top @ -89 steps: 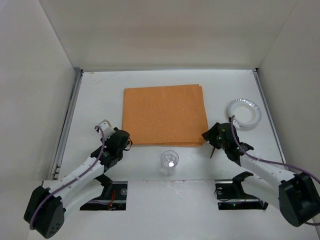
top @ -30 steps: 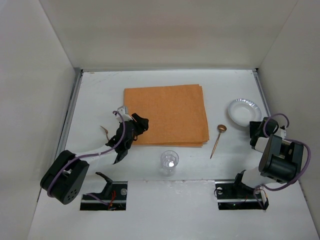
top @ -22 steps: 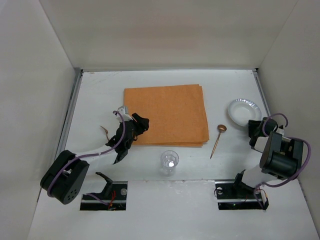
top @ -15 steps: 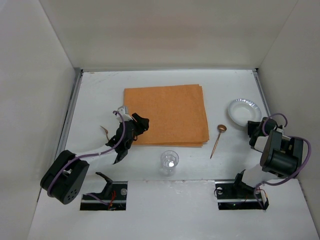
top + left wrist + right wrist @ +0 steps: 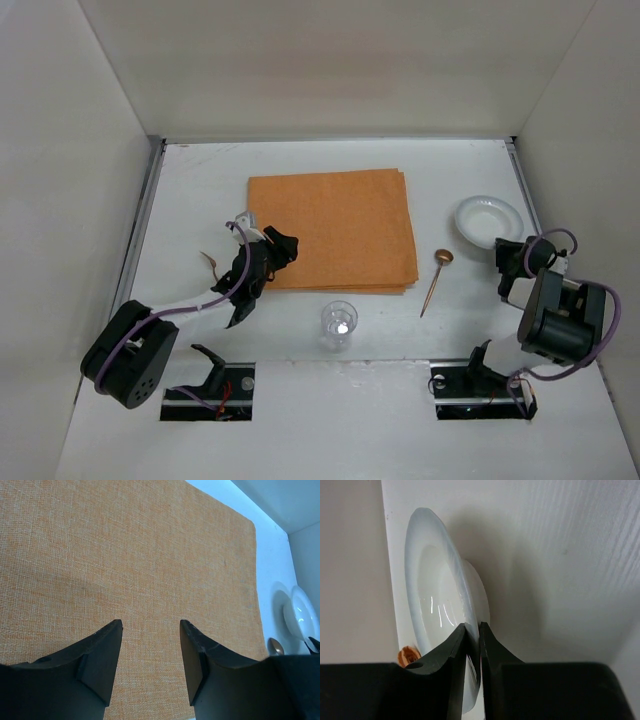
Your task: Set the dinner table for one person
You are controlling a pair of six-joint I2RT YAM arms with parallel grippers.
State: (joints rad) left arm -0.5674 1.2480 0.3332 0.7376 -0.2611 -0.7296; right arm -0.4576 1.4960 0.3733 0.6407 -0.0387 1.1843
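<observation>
I should let go of the white plate with my right gripper near the middle of the orange placemat (image 5: 327,225).
The dinner table (image 5: 200,180) is a white tabletop with an orange placemat (image 5: 332,230) at its middle. A white plate (image 5: 488,220) lies at the right, and my right gripper (image 5: 507,252) is shut on its near rim. In the right wrist view the rim of the plate (image 5: 432,590) runs between the closed fingers of my right gripper (image 5: 473,630). My left gripper (image 5: 270,240) hovers open over the placemat's left edge, and the left wrist view shows nothing between the fingers of that gripper (image 5: 150,630) but the placemat (image 5: 125,555).
A copper-coloured metal spoon (image 5: 436,275) lies between placemat and plate. A clear cup (image 5: 339,322) stands near the front edge, below the placemat. A small brown utensil (image 5: 210,262) lies left of the left arm. Grey rails (image 5: 140,230) border the table's sides.
My right gripper's jaws have closed on the plate's rim over the last second. Three seconds ago it was by the spoon. The left arm has held still for the last second.
</observation>
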